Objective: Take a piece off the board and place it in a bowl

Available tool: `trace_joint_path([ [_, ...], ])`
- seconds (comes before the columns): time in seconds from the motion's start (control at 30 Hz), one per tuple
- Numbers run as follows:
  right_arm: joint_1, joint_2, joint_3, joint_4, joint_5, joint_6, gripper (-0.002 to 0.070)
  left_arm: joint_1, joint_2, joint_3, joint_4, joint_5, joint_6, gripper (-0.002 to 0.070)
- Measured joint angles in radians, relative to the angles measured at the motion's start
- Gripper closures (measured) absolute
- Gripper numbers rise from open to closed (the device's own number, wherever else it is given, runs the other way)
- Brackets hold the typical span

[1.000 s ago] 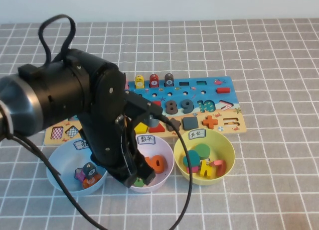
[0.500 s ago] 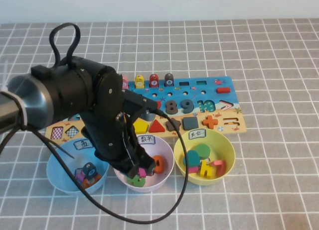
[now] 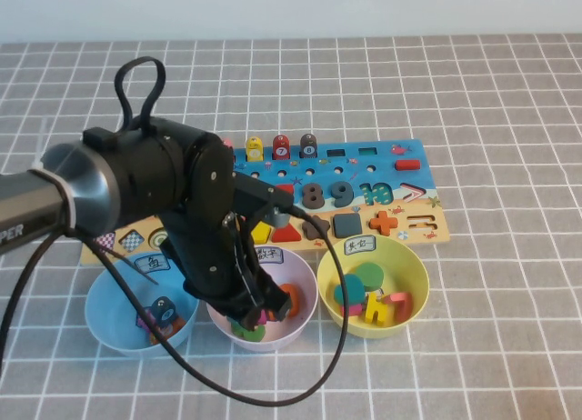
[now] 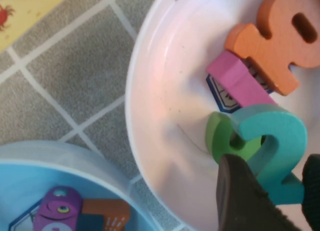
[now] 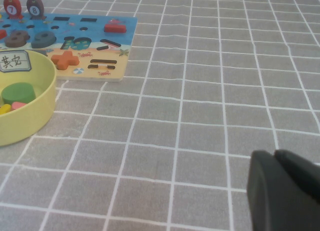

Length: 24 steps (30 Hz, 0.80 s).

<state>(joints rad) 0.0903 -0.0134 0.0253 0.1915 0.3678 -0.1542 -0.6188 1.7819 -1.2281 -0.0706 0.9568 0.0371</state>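
Next, my left gripper releases the teal "2" in the pale pink bowl (image 3: 256, 303) (image 4: 252, 98), between the green numeral and the orange numeral.
My left gripper (image 3: 264, 313) is down inside the pale pink bowl (image 3: 305, 315), the middle one in the front row. In the left wrist view its fingers (image 4: 240, 196) hold the foot of the teal "2" piece (image 4: 272, 136), which is above a green numeral (image 4: 222, 136) on the bowl's floor (image 4: 155, 101). An orange numeral (image 4: 280, 36) and a pink piece (image 4: 235, 78) lie beside them. The board (image 3: 400, 165) lies behind the bowls. My right gripper (image 5: 285, 191) is shut and empty over bare tablecloth, out of the high view.
A blue bowl (image 3: 100, 320) with several pieces stands to the left of the pink bowl. A yellow bowl (image 3: 414, 265) with several pieces stands to its right. The left arm's bulk and cable cover the board's left part. Grey checked cloth covers the table.
My left arm has drawn back from the camera and sunk lower, bringing the gripper further into the pink bowl. The right arm has not moved.
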Motion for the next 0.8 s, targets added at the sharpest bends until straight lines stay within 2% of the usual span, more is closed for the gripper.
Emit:
trace_joint_path([
  [0.8, 0.0, 0.0, 0.0, 0.0, 0.0, 0.0, 0.0694, 0.0, 0.023, 0.0, 0.0, -0.044, -0.026, 0.0454],
])
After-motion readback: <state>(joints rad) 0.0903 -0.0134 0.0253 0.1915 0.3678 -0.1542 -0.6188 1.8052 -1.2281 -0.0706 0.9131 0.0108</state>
